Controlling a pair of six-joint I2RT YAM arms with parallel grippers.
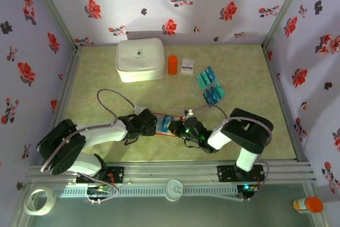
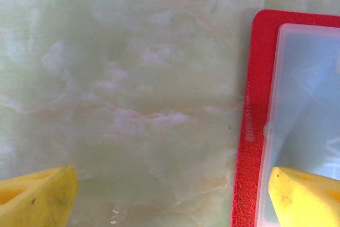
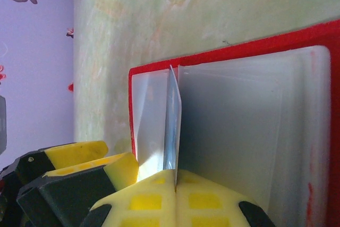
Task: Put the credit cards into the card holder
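Observation:
Next, my right gripper lets go of the bluish credit card in the clear pocket (image 1: 166, 125) (image 3: 173, 126) beside my left gripper's yellow fingertip.
The red card holder (image 1: 161, 122) lies open near the front of the table, its pale clear pockets (image 3: 239, 126) facing up. My right gripper (image 3: 175, 184) is shut on a thin bluish credit card (image 3: 172, 115), seen edge-on and standing in the pockets near the holder's middle. My left gripper (image 2: 170, 200) is open: one yellow fingertip (image 2: 303, 195) rests on the clear pocket beside the red border (image 2: 248, 131), the other fingertip (image 2: 37, 200) is on the bare table. From above, the left gripper (image 1: 146, 123) and right gripper (image 1: 183, 127) flank the holder. More teal and blue credit cards (image 1: 210, 86) lie in two piles at the right rear.
At the back stand a large white zip case (image 1: 139, 60), an orange cylinder (image 1: 172, 65) and a small white packet (image 1: 187, 66). Flowered walls enclose the table on three sides. A tape roll (image 1: 40, 200) and an orange-capped jar (image 1: 308, 204) sit below the front rail.

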